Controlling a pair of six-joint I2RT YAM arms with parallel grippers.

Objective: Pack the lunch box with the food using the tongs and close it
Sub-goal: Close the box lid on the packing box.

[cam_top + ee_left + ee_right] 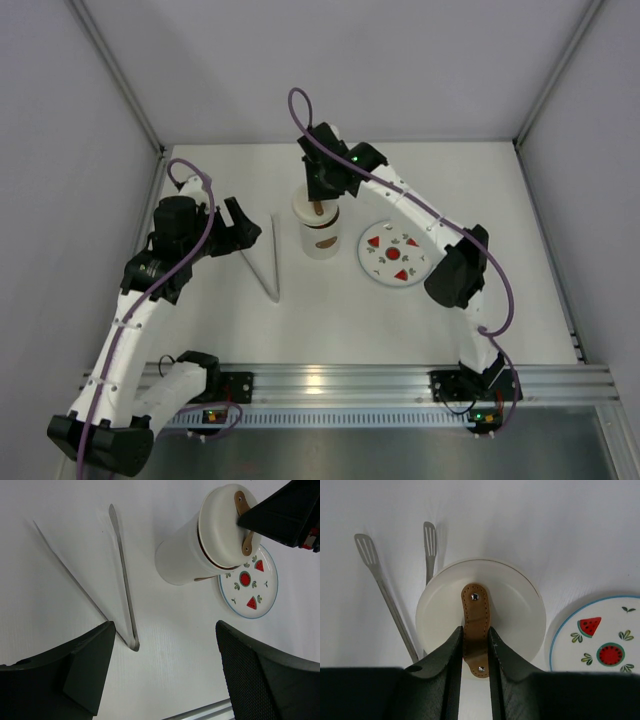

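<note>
I should use my right gripper to set the round white lid squarely on the top rim of the white cylindrical lunch box [319, 216] [488, 622] and let go of it there.
The white cylindrical lunch box [321, 240] [181, 560] stands mid-table with its round white lid [314, 206] [223, 526] [515, 611] on top. My right gripper [322, 190] [475, 630] is above it, shut on the lid's brown strap handle [475, 611] [244, 527]. The metal tongs [266, 257] [125, 582] [376, 577] lie flat on the table left of the box. My left gripper [240, 226] [165, 630] hovers open just left of the tongs, holding nothing. No food is in view.
A flat white plate [393, 253] [248, 582] [600, 642] with red and green prints lies right of the lunch box. White walls enclose the table, and an aluminium rail [330, 385] runs along the near edge.
</note>
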